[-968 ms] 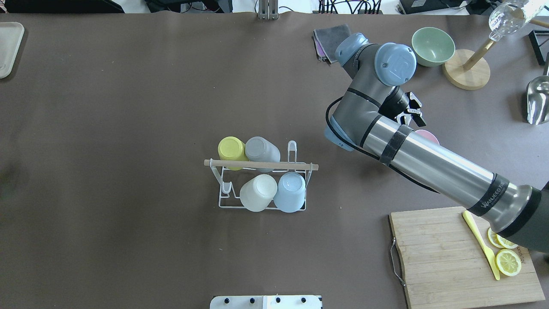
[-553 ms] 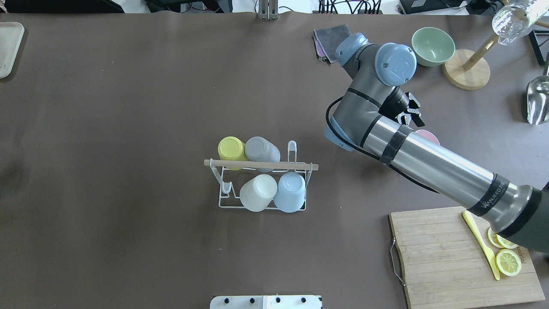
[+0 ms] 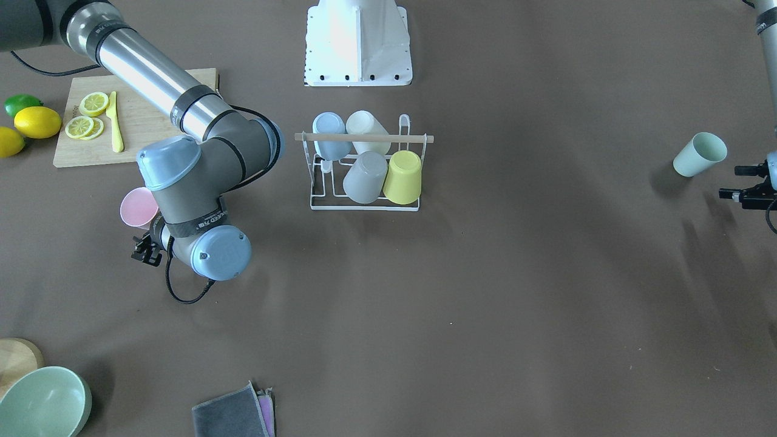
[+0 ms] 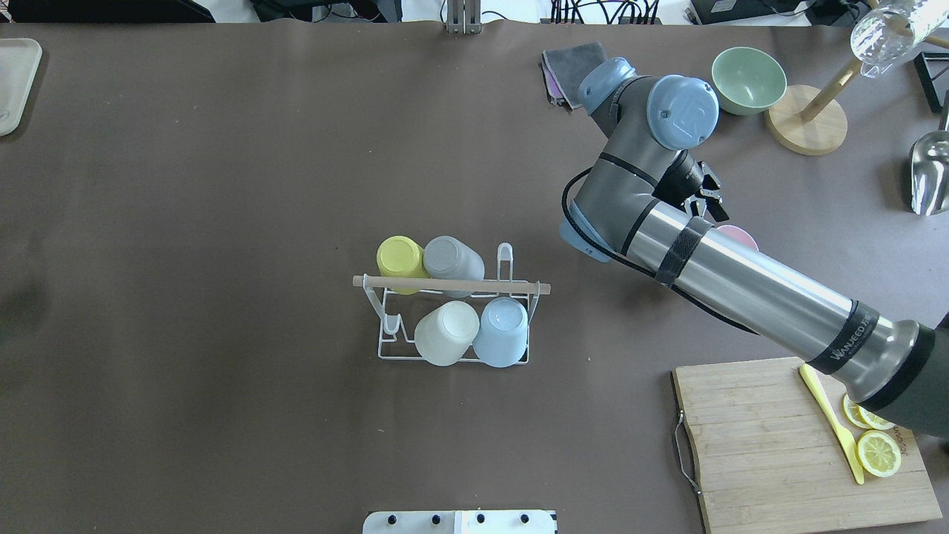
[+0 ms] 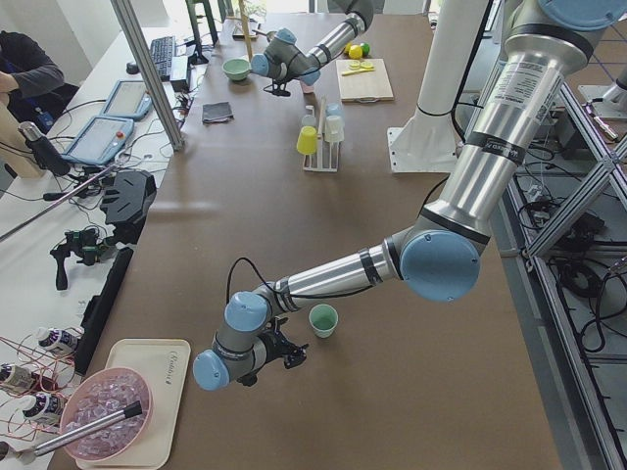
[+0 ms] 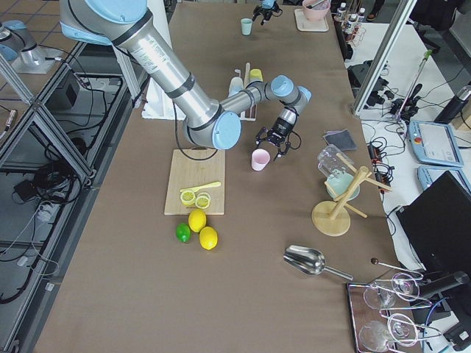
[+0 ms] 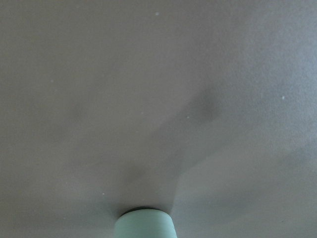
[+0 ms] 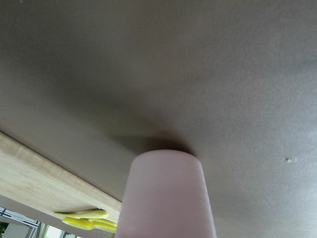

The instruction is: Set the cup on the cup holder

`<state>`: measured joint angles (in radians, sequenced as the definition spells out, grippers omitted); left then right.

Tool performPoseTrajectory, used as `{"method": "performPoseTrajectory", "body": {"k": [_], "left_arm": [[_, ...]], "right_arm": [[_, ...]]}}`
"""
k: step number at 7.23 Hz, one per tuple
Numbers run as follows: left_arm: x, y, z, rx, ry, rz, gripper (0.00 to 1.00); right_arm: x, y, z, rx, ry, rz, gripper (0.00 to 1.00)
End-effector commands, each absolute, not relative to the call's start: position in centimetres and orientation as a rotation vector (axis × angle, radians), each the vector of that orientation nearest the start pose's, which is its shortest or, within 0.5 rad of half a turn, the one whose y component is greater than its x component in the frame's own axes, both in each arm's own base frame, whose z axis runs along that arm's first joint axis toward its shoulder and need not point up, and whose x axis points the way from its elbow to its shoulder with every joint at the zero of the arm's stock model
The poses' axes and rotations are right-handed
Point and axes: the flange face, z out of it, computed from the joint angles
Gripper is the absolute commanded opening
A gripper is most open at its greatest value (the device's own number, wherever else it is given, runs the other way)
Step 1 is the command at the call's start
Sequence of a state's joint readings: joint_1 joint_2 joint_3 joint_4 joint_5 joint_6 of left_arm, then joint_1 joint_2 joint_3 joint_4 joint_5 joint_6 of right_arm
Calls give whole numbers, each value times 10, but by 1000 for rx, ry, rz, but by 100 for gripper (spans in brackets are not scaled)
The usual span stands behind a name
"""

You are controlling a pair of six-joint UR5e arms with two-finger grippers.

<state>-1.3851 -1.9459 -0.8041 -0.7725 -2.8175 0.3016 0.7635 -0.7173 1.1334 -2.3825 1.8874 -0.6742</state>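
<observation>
I need to next close my left gripper around the side of the pale green cup [image 3: 692, 159] [image 7: 145, 229], so that it can carry this cup toward the cup holder.
The cup holder [image 4: 534, 288], a white wire rack with a wooden rod on top, stands mid-table with several cups upside down on its prongs. A pink cup [image 4: 741, 236] stands right of it, mostly hidden under the right arm's forearm in the overhead view. My right gripper [image 4: 713, 194] hangs open just beyond this cup, not around it. The right wrist view shows the pink cup [image 8: 167, 193] close below. At the table's far left a pale green cup [image 3: 699, 154] stands upright, with my left gripper [image 3: 730, 182] open beside it and apart from it.
A cutting board [image 4: 778, 445] with lemon slices and a yellow knife lies near the robot's right side. A green bowl [image 4: 749, 78], a wooden stand [image 4: 804, 122], a folded cloth [image 4: 571, 67] and a metal scoop [image 4: 930, 174] sit at the far right.
The right wrist has shifted slightly, bringing its gripper a little nearer the pink cup. The holder and its cups have not moved.
</observation>
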Motion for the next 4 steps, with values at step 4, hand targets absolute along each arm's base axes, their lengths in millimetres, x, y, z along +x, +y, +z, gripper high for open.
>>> {"method": "performPoseTrajectory", "body": {"k": [4], "left_arm": [[63,-496,808,-959,1112,-340,95]], "right_arm": [[-465,-576,414,-469,-365,-1379,100]]}}
